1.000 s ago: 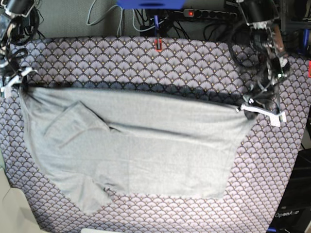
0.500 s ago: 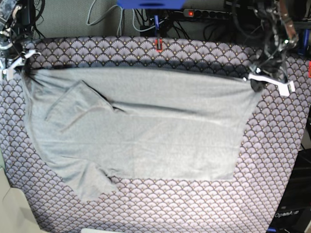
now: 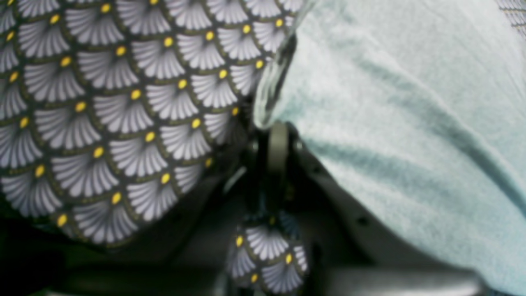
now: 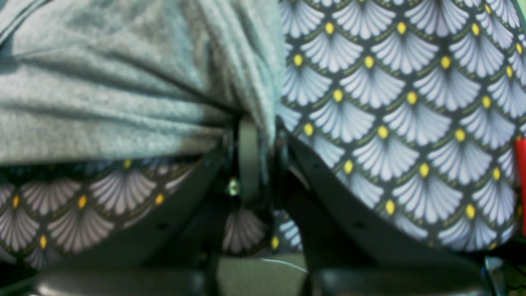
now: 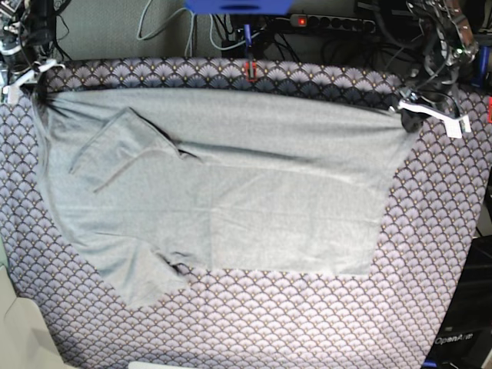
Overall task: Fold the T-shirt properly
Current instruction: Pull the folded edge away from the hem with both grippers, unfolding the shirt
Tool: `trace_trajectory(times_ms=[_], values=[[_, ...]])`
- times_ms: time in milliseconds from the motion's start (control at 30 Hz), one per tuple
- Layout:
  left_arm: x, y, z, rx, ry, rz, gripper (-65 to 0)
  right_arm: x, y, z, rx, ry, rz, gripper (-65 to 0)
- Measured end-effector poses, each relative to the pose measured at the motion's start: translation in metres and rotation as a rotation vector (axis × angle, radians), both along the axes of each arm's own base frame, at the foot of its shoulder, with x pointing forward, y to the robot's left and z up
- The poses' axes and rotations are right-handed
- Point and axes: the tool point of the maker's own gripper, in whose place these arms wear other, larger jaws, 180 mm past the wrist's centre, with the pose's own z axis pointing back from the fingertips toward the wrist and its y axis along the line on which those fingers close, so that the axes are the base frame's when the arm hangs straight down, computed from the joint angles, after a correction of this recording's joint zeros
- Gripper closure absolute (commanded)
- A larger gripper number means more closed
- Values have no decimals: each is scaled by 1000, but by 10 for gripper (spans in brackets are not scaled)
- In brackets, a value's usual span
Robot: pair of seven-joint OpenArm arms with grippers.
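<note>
Next, my right gripper lets go of the T-shirt's corner on the fan-scale cloth (image 5: 39,74) (image 4: 268,237), at a spot that is close to the edge of the table nearest my base.
The light grey T-shirt (image 5: 238,200) lies stretched across the table, one sleeve (image 5: 115,154) folded onto its body and another (image 5: 142,280) pointing to the near left. My left gripper (image 5: 411,109) is shut on the shirt's far right corner. My right gripper (image 5: 32,83) is shut on the far left corner. In the left wrist view the T-shirt (image 3: 411,123) bunches into the closed left gripper (image 3: 273,131). The right wrist view shows gathered T-shirt (image 4: 123,90) fabric pinched in the right gripper (image 4: 251,135).
A purple-grey fan-scale cloth (image 5: 254,330) covers the whole table. A red clip (image 5: 250,71) holds it at the far edge, with cables and a power strip (image 5: 330,21) behind. The table's right edge (image 5: 475,254) drops to dark floor.
Both grippers have carried the shirt's held edge toward the far side of the table. The whole shirt slid that way and pulled flatter.
</note>
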Motion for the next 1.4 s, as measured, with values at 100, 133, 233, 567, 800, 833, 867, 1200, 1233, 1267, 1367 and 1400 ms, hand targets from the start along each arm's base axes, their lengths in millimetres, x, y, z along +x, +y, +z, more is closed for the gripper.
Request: trace_trajectory(times_ms=[100,133,233,567,800,833,867,1200,1233,1267,1367,1400], values=[[-7,1,-3,-1,9,3,0,-2,0,0,0,2,0,0],[-9,1,-5,-1,15,4,0,-5,-1,-1,-2,6,-2,0],[-20,-2,-11,-5,45,-15,0,-15,-6,0,-5,14,-20,0],[-32,4,-13,-5,54,14,0,-30,2,-1,10,-30,-44,0],[-49,6,-24,-7,96,24,0,-30,3,-1,10,-29,-43,0],[-49,5,-24,-9,95,25,0,-30,3,-1,10,-28,-44,0],[-49,4,-25,-13,95,28,0,-29,3,-1,10,-30,-43,0],[-56,4,-38,-38,119,51,0,-29,3,-1,9,-30,-45,-96],[-57,4,-38,-38,120,51,0,-29,2,-1,8,-30,-46,-110],[-57,4,-38,-38,120,51,0,-30,1,-1,7,-29,-47,-121],[-55,4,-36,-34,116,49,-7,-31,0,0,5,-28,-53,-131],[-55,4,-36,-34,115,50,-32,-33,-4,1,1,-26,-67,-131]])
